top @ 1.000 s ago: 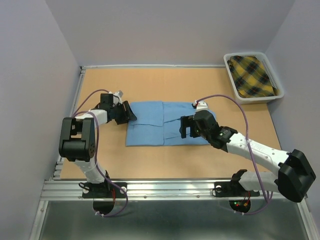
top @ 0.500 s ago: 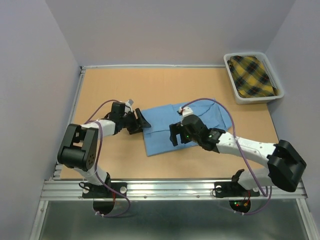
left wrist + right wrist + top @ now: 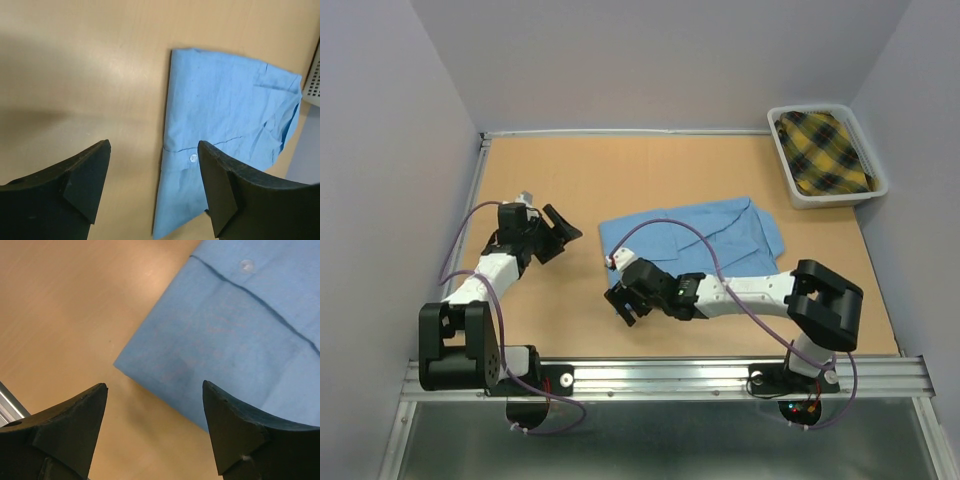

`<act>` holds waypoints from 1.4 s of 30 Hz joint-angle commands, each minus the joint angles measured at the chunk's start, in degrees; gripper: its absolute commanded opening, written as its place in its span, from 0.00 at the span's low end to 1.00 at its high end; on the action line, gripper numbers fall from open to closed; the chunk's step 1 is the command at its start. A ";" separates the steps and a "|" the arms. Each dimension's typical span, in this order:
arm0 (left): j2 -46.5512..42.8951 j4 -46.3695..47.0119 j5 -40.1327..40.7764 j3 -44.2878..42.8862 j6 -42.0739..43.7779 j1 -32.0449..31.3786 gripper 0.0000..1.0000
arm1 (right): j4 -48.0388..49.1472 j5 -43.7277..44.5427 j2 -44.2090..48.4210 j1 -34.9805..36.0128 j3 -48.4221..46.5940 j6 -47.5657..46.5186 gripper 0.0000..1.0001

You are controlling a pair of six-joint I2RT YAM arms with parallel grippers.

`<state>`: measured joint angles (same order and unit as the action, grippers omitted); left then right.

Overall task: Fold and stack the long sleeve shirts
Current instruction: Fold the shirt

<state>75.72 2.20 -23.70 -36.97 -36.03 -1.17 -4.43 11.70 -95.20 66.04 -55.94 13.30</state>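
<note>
Next, my right gripper shifts over and pinches the cloth at the shirt's near corner [image 3: 126, 365], as that corner lies off-centre in front of its open fingers.
A light blue long sleeve shirt [image 3: 735, 225] lies folded flat on the table, slightly askew, with a button and placket seam showing [image 3: 225, 115] [image 3: 250, 315]. My left gripper [image 3: 566, 226] hovers open and empty just left of the shirt's left edge, over bare table [image 3: 152, 145]. Off the shirt's near-left corner my right gripper [image 3: 620, 308] is also open and empty [image 3: 155, 386], and its forearm reaches across the shirt's near edge. Neither gripper touches the cloth.
A white bin [image 3: 782, 158] at the back right holds a yellow plaid cloth [image 3: 825, 150]. The wooden table [image 3: 620, 170] is walled at the back and sides, with a metal rail [image 3: 670, 375] along its near edge.
The shirt has been pushed right and turned askew. My left gripper backed off left from its edge. The right gripper swept to the near-left off the cloth.
</note>
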 commanded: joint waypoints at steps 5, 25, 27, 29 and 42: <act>-5.41 -4.39 6.56 2.87 2.63 3.72 0.79 | 2.05 3.94 -6.49 5.50 -6.63 -3.63 0.74; -7.17 -4.04 4.81 5.24 3.33 3.72 0.78 | -0.41 9.75 -15.54 8.14 -10.94 -5.30 0.53; -6.82 -4.13 4.20 5.42 3.42 3.72 0.78 | -0.49 9.83 -16.60 8.58 -11.03 -5.56 0.50; -6.47 -4.04 3.32 5.59 3.25 3.63 0.78 | -0.76 9.48 -17.12 8.84 -11.20 -5.39 0.44; -7.17 -2.46 0.41 7.79 -1.23 -4.72 0.78 | -0.76 15.09 -10.71 6.82 -10.50 -3.54 0.02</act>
<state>69.87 -2.24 -21.98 -29.69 -35.90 -4.01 -4.38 22.90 -109.84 73.82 -65.95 9.23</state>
